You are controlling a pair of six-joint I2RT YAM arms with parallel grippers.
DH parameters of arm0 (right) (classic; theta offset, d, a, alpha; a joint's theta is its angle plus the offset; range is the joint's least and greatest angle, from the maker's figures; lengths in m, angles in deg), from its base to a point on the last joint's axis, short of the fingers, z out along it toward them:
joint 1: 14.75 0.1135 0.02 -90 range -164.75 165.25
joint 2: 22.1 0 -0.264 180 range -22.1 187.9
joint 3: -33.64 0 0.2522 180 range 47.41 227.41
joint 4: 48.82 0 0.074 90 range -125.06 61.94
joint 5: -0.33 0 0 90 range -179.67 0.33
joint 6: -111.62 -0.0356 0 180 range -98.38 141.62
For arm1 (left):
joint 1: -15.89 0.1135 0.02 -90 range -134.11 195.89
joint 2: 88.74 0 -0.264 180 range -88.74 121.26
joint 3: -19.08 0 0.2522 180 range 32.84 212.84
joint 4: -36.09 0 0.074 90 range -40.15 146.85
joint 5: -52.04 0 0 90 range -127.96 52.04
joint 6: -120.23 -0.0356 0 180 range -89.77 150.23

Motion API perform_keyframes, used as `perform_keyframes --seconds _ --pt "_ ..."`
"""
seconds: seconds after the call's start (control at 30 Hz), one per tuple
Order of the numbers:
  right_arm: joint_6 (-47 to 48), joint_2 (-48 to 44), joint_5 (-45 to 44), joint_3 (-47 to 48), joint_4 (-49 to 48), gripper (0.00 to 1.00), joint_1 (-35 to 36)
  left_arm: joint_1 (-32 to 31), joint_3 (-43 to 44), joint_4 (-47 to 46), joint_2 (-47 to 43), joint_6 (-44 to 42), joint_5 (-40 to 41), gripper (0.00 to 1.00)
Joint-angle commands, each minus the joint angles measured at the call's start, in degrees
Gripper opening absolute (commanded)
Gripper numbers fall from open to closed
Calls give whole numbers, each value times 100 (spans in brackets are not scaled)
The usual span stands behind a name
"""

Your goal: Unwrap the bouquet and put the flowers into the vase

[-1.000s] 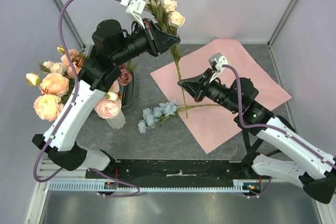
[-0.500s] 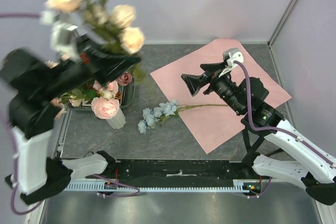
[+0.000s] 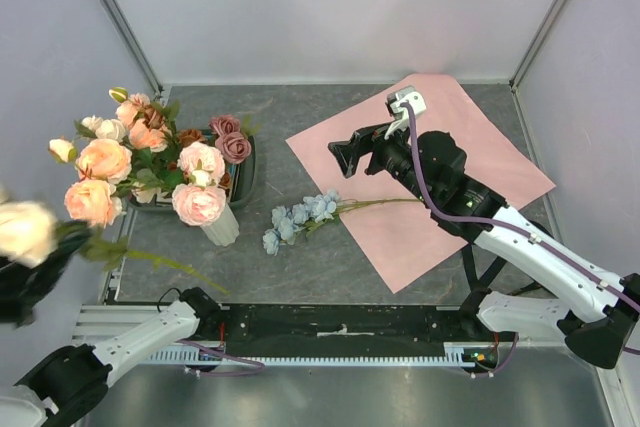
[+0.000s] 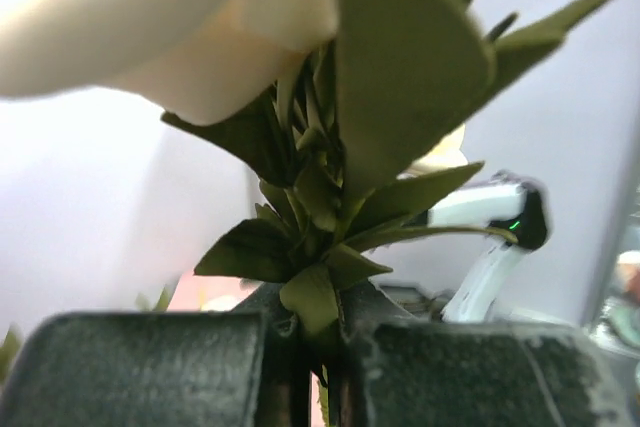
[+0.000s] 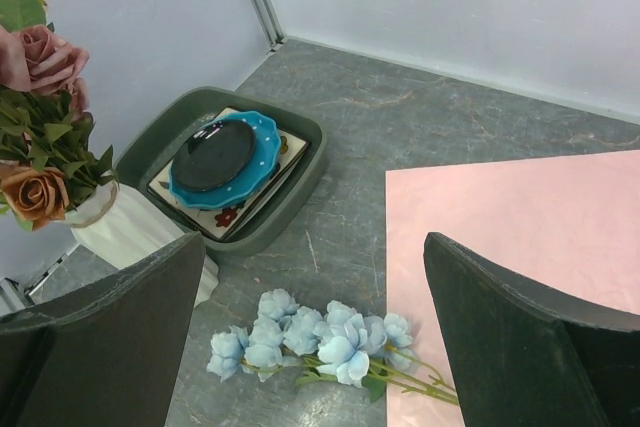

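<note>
Next, I let go of the cream rose with my left gripper in the vase, among the green leaves [image 3: 150, 154] between the peach flowers.
The white ribbed vase [image 3: 222, 227] stands at the left and holds several peach, pink and mauve flowers [image 3: 150, 162]. At the frame's far left edge my left gripper [image 3: 55, 252] is shut on a stem of cream roses; one bloom [image 3: 22, 230] is blurred and the green stem [image 3: 150, 259] trails right. One light blue flower spray [image 3: 300, 215] lies on the table beside the bouquet's pink paper [image 3: 440, 187], which is spread flat. Open and empty, my right gripper [image 3: 345, 157] hovers above the paper's left edge. In the right wrist view the blue spray [image 5: 320, 332] lies below its fingers [image 5: 110, 317].
A dark green tray [image 5: 310, 162] holding a blue plate [image 5: 220, 157] sits behind the vase [image 5: 125, 232]. Grey walls and metal frame posts close in the back and both sides. Bare grey tabletop [image 3: 300, 117] lies between tray and paper.
My left arm has swung from high over the back of the table up and across to the far left near edge, carrying the cream roses. The right gripper has opened, let go of the stem and shifted slightly left.
</note>
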Motion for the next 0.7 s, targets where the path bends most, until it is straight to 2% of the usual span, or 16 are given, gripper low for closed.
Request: perform_keyframes --seconds 0.0,0.13,0.37,0.67 --pt "-80 -22 33 220 -124 98 13 -4 -1280 757 -23 -819 1693 2" --pt "-62 -22 -19 159 -115 98 4 5 -1845 451 99 -1512 2293 2" --pt "87 -93 -178 27 -89 98 4 5 -2733 -911 -260 -2181 3506 2" --pt "175 -22 -187 53 -115 98 -31 5 -3401 -2134 -700 -2850 3833 2"
